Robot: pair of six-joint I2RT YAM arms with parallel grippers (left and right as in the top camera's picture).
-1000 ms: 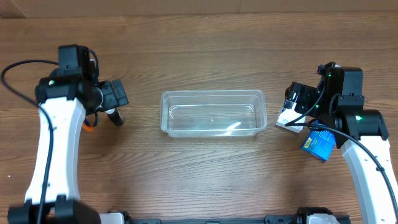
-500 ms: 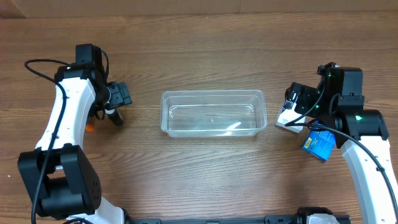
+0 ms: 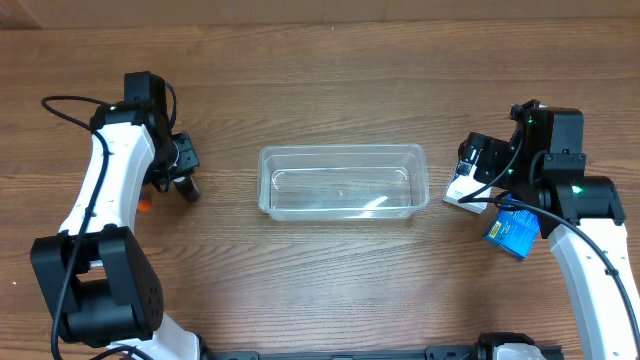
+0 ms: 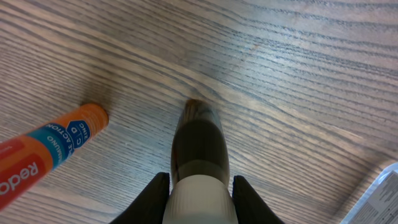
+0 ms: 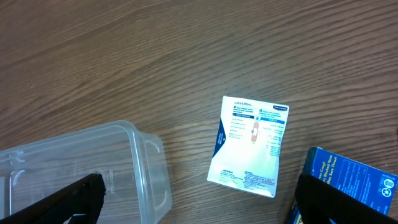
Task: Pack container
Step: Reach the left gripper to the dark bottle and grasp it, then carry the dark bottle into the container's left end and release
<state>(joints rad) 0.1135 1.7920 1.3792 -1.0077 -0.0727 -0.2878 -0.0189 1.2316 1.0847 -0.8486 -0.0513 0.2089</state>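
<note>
Next, my left gripper lets go of the small dark bottle inside the clear container's end (image 3: 276, 187) nearest the orange tube.
The clear container (image 3: 343, 182) stands empty at mid-table; its corner shows in the left wrist view (image 4: 380, 198) and its end in the right wrist view (image 5: 81, 168). To its left, a small dark bottle with a white cap (image 4: 199, 149) stands upright on the wood. My left gripper (image 4: 200, 182) is shut on the cap, one finger on each side, and shows from overhead (image 3: 183, 183). My right gripper (image 5: 199, 205) hangs open over a white packet (image 5: 252, 146), right of the container, with nothing between its fingers.
An orange tube (image 4: 50, 149) lies just left of the bottle, and a bit of it shows from overhead (image 3: 146, 206). A blue box (image 5: 354, 180) lies right of the white packet (image 3: 462, 188), beneath the right arm (image 3: 560, 180).
My left gripper's jaws have closed from wide open onto the bottle's cap, after the left arm came down toward the table. The right arm has not moved.
</note>
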